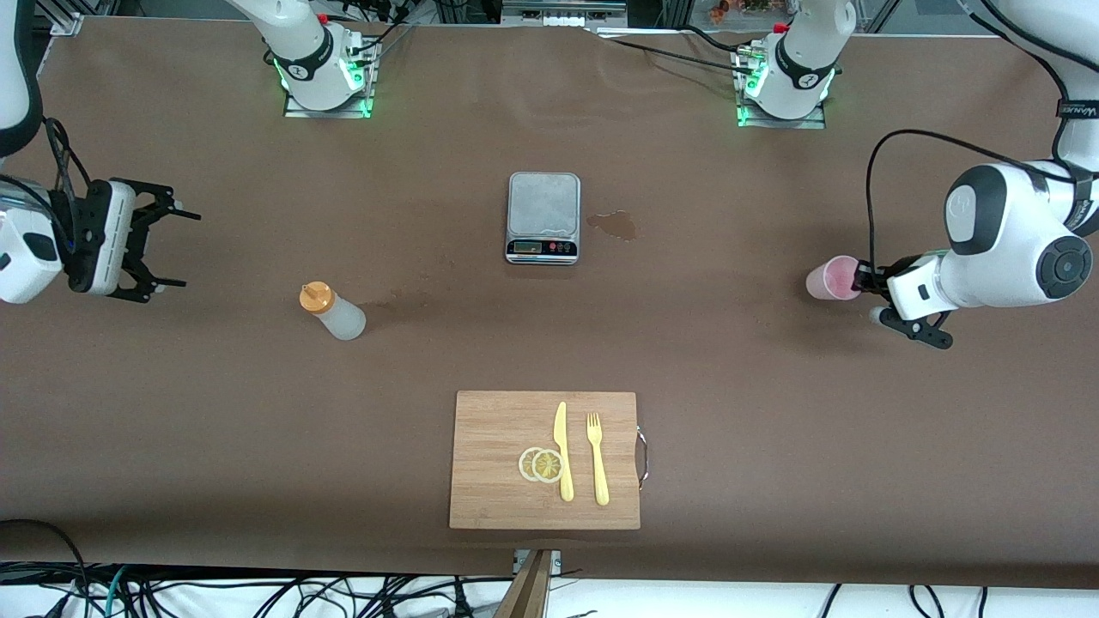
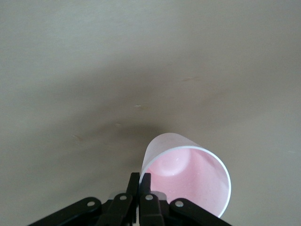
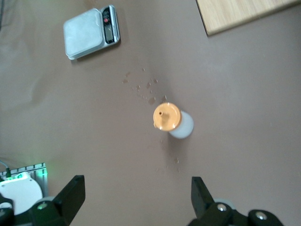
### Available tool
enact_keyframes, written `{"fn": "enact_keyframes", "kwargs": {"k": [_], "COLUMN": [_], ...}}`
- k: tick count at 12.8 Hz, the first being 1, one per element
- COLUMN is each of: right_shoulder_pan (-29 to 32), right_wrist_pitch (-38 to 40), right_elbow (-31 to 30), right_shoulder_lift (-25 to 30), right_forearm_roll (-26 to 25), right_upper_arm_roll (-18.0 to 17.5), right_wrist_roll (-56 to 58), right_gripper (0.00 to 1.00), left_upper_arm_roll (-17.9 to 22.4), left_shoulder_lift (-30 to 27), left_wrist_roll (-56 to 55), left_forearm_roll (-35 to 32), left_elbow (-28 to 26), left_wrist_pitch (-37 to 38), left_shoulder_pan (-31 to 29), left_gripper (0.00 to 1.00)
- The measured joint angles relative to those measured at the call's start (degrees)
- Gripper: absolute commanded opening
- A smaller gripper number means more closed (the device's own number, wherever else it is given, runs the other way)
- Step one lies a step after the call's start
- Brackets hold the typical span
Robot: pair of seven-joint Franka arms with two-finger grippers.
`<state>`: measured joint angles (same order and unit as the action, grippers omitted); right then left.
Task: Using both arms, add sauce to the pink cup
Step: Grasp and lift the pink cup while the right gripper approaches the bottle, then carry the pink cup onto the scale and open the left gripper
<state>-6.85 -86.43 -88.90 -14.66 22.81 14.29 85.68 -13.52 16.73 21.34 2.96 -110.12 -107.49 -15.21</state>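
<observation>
Next, my left gripper releases the pink cup on the weighing plate of the grey kitchen scale point(image 1: 552, 213).
The pink cup point(image 1: 831, 278) is at the left arm's end of the table, with its mouth turned toward the wrist camera. My left gripper point(image 1: 862, 279) is shut on its rim point(image 2: 146, 165), one finger inside the wall and one outside. The cup is lifted clear of the table. The sauce bottle point(image 1: 332, 312), whitish with an orange cap point(image 3: 167, 116), stands upright toward the right arm's end. My right gripper point(image 1: 176, 249) hangs open over that end of the table, short of the bottle point(image 3: 180, 125), with nothing between its fingers point(image 3: 73, 193).
A grey kitchen scale point(image 1: 543, 216) sits mid-table, with a wet stain point(image 1: 615, 225) beside it. Nearer the front camera lies a wooden cutting board point(image 1: 498, 463) carrying a yellow knife point(image 1: 562, 451), a yellow fork point(image 1: 598, 459) and two lemon slices point(image 1: 541, 464).
</observation>
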Motion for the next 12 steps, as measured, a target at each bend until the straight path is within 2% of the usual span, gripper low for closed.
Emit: {"fn": "enact_keyframes", "kwargs": {"k": [3, 8, 10, 12], "right_shoulder_pan": [3.33, 7.52, 8.28, 8.76], "right_wrist_pitch": [-2.31, -3.07, -3.07, -2.52], "right_elbow": [-4.23, -7.68, -7.78, -7.81], "right_shoulder_lift": [-2.71, -10.84, -15.06, -18.27], "right_forearm_roll": [7.46, 22.09, 26.47, 29.27], "right_upper_arm_roll": [0.45, 0.58, 0.58, 0.58], "right_wrist_roll": [9.18, 24.85, 32.15, 39.79], "right_gripper": [1.00, 1.00, 1.00, 1.00], "left_upper_arm_roll": [-9.44, -24.80, -28.61, -29.43], "left_shoulder_lift": [-2.56, -2.31, -1.82, -1.44], "left_wrist_roll": [-14.91, -41.37, -51.13, -58.26], "left_forearm_roll": [5.42, 7.58, 8.62, 8.65], "left_elbow": [1.42, -0.55, -1.11, -1.54], "left_wrist_pitch": [3.48, 0.45, -3.55, -8.05], "left_shoulder_pan": [0.35, 1.42, 4.19, 9.17], "left_gripper": [0.00, 0.00, 0.00, 0.00]}}
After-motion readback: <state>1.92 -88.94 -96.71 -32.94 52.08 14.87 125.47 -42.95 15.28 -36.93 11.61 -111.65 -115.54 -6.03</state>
